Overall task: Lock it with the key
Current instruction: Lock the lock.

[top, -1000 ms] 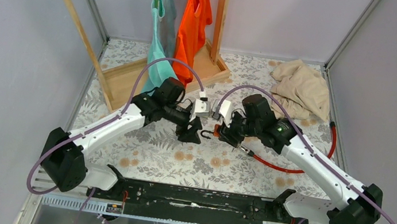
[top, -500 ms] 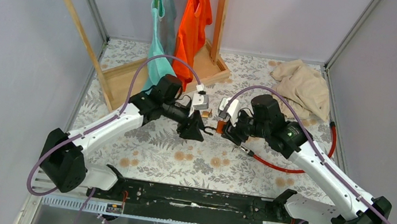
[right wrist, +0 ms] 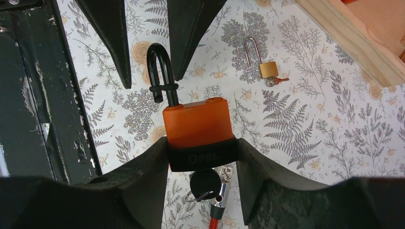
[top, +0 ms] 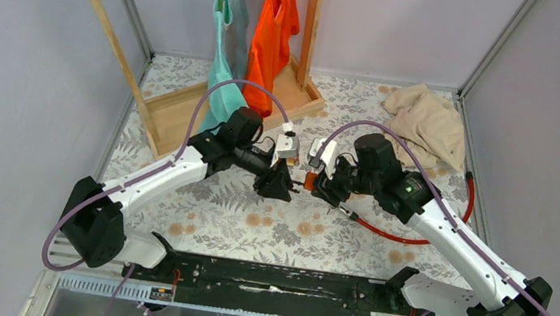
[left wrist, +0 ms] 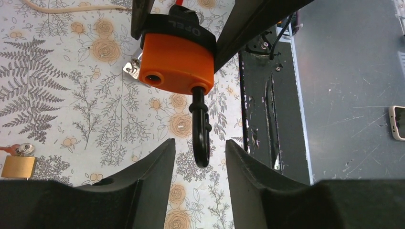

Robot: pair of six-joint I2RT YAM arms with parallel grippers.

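Note:
The shackle is swung off the padlock's hole, so my left gripper should pinch the shackle while my right gripper opens and takes the padlock by its broad sides (right wrist: 198, 126).
An orange padlock (right wrist: 196, 121) with a black band is held above the floral tabletop, with my right gripper (right wrist: 201, 143) shut on its body. Its black shackle (right wrist: 161, 71) stands swung open, one leg out of the body. A black-headed key (right wrist: 206, 182) sticks in the lock's underside. In the left wrist view the padlock (left wrist: 176, 62) faces me and the shackle (left wrist: 201, 129) hangs between the fingers of my left gripper (left wrist: 199, 143). That gripper is open, with a gap on each side of the shackle. From above, both grippers meet at the padlock (top: 308, 180) mid-table.
A small brass padlock (right wrist: 267, 67) with its own key lies on the table nearby. A red cable (top: 389, 234) trails right. At the back stand a wooden rack (top: 177, 108) with teal and orange shirts (top: 272, 34) and a beige cloth heap (top: 427, 124).
My left gripper has moved right up to the padlock and its jaws have narrowed round the shackle. The right arm rose slightly at first, then held still.

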